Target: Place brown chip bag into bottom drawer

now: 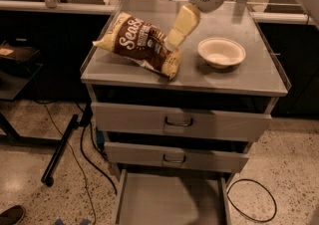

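Next, I close my gripper on the brown chip bag's end [167, 56] nearest the round cream bowl, so that I can lift the bag.
The brown chip bag [142, 43] lies on the left half of the grey cabinet top [239, 77], tilted, with pale yellow ends and white script lettering. My gripper [175, 39] hangs from the cream arm at the top of the view and reaches down to the bag's right end, just above it. The bottom drawer [172, 200] is pulled out at the foot of the cabinet, and its flat floor shows nothing in it.
A round cream bowl [221, 52] sits on the cabinet top right of the gripper. Two upper drawers [178, 121] with dark handles are closed. A black cable [251, 199] loops on the floor at right; a dark stand leg [60, 149] lies at left.
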Robot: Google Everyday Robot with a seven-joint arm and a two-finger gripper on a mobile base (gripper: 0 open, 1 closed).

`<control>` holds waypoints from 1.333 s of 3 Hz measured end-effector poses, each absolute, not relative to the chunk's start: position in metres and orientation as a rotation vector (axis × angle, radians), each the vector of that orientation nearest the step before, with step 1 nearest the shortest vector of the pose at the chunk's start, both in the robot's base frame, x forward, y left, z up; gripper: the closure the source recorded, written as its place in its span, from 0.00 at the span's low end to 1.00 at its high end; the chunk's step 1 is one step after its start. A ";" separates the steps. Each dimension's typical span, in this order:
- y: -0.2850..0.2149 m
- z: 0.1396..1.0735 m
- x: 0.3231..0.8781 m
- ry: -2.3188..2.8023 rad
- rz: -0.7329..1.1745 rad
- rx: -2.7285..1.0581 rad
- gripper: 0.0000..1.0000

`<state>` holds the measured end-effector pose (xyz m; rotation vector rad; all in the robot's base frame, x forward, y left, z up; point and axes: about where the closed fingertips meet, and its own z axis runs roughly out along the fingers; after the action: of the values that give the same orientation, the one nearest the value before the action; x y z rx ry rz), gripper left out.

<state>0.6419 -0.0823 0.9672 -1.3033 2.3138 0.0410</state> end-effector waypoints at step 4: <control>-0.043 0.894 0.698 2.381 -0.001 -1.313 0.00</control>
<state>0.6979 -0.0426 0.8938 -1.3130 2.3809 -0.0012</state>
